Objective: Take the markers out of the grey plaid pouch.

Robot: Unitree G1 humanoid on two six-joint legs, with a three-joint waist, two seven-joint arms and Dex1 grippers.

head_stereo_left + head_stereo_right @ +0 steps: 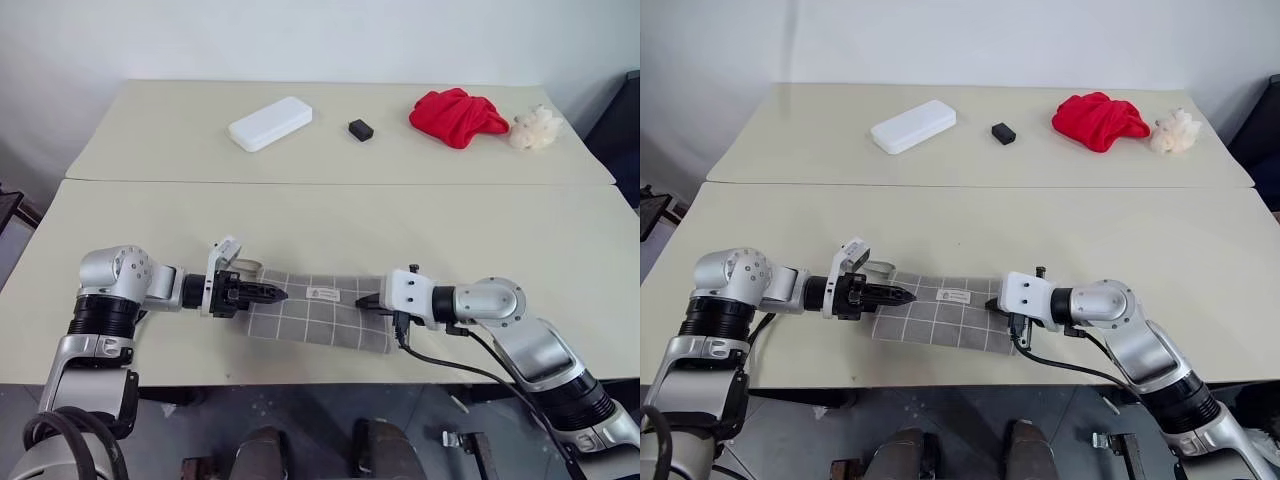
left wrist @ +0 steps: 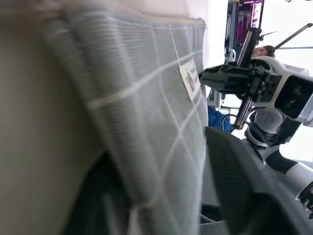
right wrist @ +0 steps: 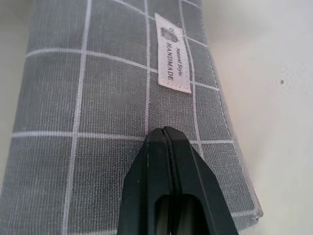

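My left gripper straddles the pouch's end well below the strap, so it should pinch the pouch's end close to the strap [image 1: 264, 274] before my right gripper pulls the strap.
The grey plaid pouch [image 1: 320, 310] lies flat near the front edge of the near table, its small white label [image 3: 170, 54] facing up. My left gripper [image 1: 272, 293] comes in from the left, its fingers open around the pouch's left end; in the left wrist view the fabric [image 2: 146, 98] runs between the two fingers. My right gripper [image 1: 362, 300] is at the pouch's right end. It is shut, with nothing between the fingers, and its tip [image 3: 164, 131] rests on the cloth just short of the label. The markers are hidden.
On the far table lie a white hard case [image 1: 270, 123], a small black object [image 1: 361, 129], a red cloth [image 1: 457, 116] and a cream lump [image 1: 535, 128]. A seam [image 1: 340, 183] divides the two tables. A black cable [image 1: 450, 365] hangs from my right wrist.
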